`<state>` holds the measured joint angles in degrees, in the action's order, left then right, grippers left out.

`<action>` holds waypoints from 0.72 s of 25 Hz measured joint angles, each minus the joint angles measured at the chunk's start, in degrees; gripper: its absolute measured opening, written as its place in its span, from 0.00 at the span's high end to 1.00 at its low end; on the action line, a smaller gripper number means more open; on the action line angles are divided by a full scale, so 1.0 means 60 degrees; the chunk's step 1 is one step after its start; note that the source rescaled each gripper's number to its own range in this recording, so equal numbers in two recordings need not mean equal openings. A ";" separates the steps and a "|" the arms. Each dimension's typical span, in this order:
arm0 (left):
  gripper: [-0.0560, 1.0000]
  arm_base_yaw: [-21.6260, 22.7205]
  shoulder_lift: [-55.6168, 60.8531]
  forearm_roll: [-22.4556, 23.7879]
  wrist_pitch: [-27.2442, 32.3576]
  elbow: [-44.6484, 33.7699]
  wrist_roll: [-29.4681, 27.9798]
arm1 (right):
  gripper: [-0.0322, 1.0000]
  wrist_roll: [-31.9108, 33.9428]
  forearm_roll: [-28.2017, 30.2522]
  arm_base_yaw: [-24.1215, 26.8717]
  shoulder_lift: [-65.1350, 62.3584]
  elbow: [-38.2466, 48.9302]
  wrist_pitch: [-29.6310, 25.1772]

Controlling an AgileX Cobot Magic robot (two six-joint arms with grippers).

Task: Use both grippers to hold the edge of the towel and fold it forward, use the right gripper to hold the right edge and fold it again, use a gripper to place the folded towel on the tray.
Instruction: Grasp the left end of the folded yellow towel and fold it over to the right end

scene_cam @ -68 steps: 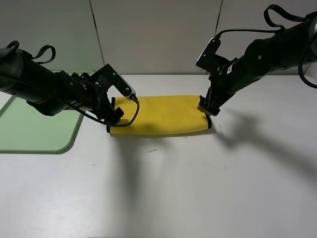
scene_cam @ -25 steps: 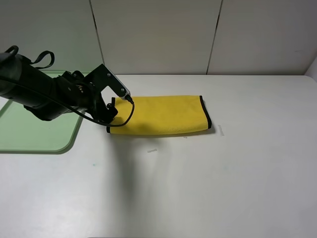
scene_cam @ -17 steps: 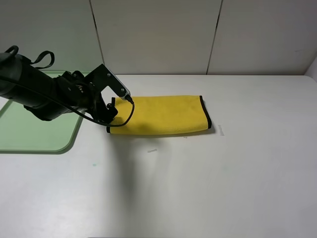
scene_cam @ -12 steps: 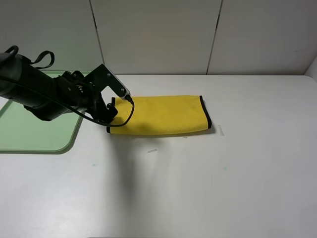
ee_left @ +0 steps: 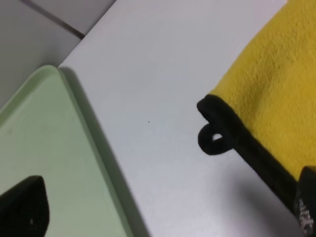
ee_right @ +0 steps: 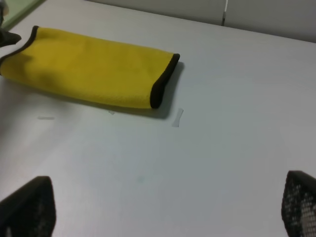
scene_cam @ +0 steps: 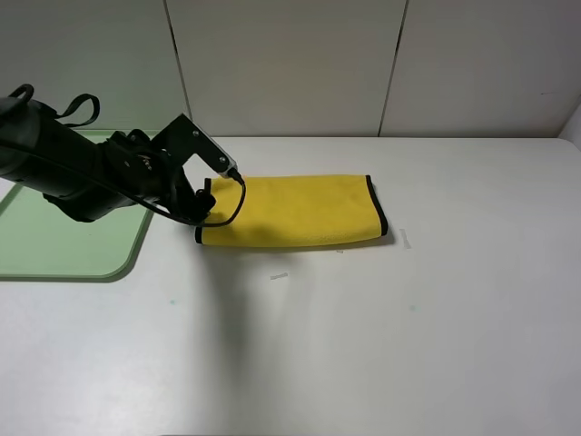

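Next, I close my left gripper on the middle of the yellow towel's black-trimmed edge [scene_cam: 201,222] [ee_left: 271,177] nearest the green tray, just past the corner loop of the towel.
The yellow towel [scene_cam: 290,211] lies folded into a long strip on the white table, its black-trimmed right edge [scene_cam: 380,209] showing. My left gripper [scene_cam: 204,202] hovers at the strip's left end, open and holding nothing. In the left wrist view the towel [ee_left: 276,98] and its corner loop [ee_left: 212,139] lie towards the right fingertip, with bare table and part of the tray between the spread fingertips [ee_left: 24,207]. The right arm is out of the exterior high view. Its wrist view shows the towel [ee_right: 89,64] some way off and my right gripper [ee_right: 163,207] open, with fingertips [ee_right: 298,202] far apart. The pale green tray [scene_cam: 54,245] lies left of the towel.
Small scraps of tape lie on the table in front of the towel [scene_cam: 279,275] and just right of it [scene_cam: 406,238]. A grey panelled wall [scene_cam: 290,64] runs along the table's far edge.
The right arm has risen away from the towel's right end and pulled out of the exterior view. The left gripper has shifted slightly up and back from the towel's left end.
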<state>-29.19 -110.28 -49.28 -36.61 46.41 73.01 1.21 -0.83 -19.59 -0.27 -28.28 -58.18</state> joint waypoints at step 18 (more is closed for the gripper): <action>0.00 0.0780 0.0000 0.0000 0.2523 0.0000 -0.7333 | 0.00 0.0000 0.0000 0.0000 0.0000 0.0000 0.0015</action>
<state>-24.51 -110.28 -49.28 -21.48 46.41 29.01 1.21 -0.83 -19.59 -0.27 -28.28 -58.09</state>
